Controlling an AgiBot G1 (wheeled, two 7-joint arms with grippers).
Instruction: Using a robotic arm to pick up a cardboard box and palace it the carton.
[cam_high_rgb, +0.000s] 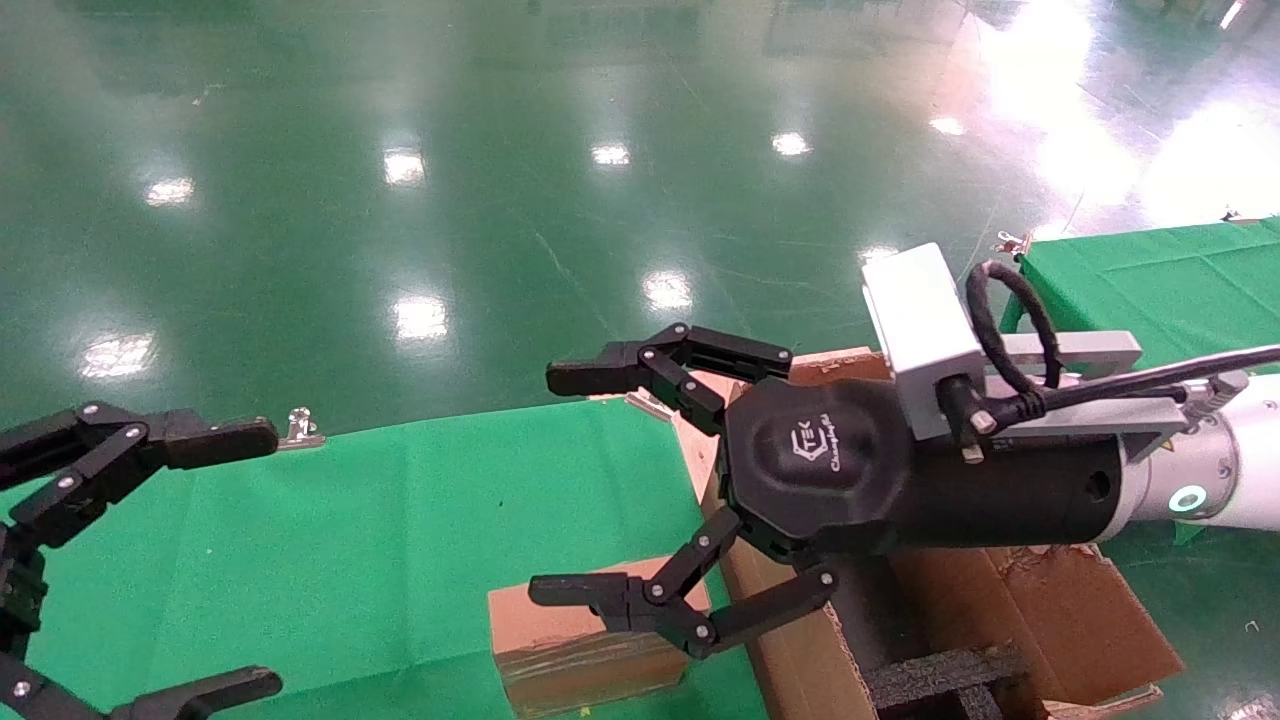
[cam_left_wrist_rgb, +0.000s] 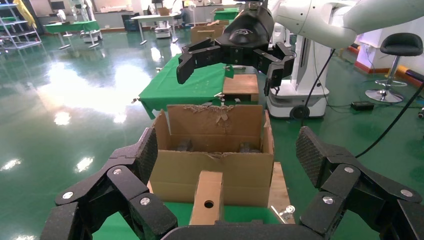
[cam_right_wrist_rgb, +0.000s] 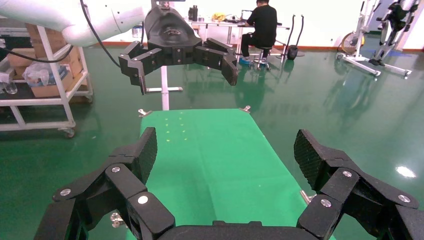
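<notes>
My right gripper is to go down next to the small cardboard box and close on the end (cam_high_rgb: 689, 593) nearest the carton, across its long sides.
The small brown cardboard box (cam_high_rgb: 580, 645) lies on the green table (cam_high_rgb: 400, 520), right beside the carton; its round hole shows in the left wrist view (cam_left_wrist_rgb: 207, 197). The large carton (cam_high_rgb: 1060, 610) with torn flaps and black foam (cam_high_rgb: 940, 675) stands at the table's right end, and also shows in the left wrist view (cam_left_wrist_rgb: 215, 170). My right gripper (cam_high_rgb: 570, 485), on the white arm with the green ring (cam_high_rgb: 1188, 498), hovers open and empty over the carton's left wall, high above the box. My left gripper (cam_high_rgb: 250, 560) is open and empty at the far left.
A second green table (cam_high_rgb: 1150, 270) stands at the right. Metal clips (cam_high_rgb: 300, 430) hold the cloth at the table's far edge. The glossy green floor lies beyond. The left wrist view shows a robot base (cam_left_wrist_rgb: 300, 100) and a stool (cam_left_wrist_rgb: 395, 50) behind the carton.
</notes>
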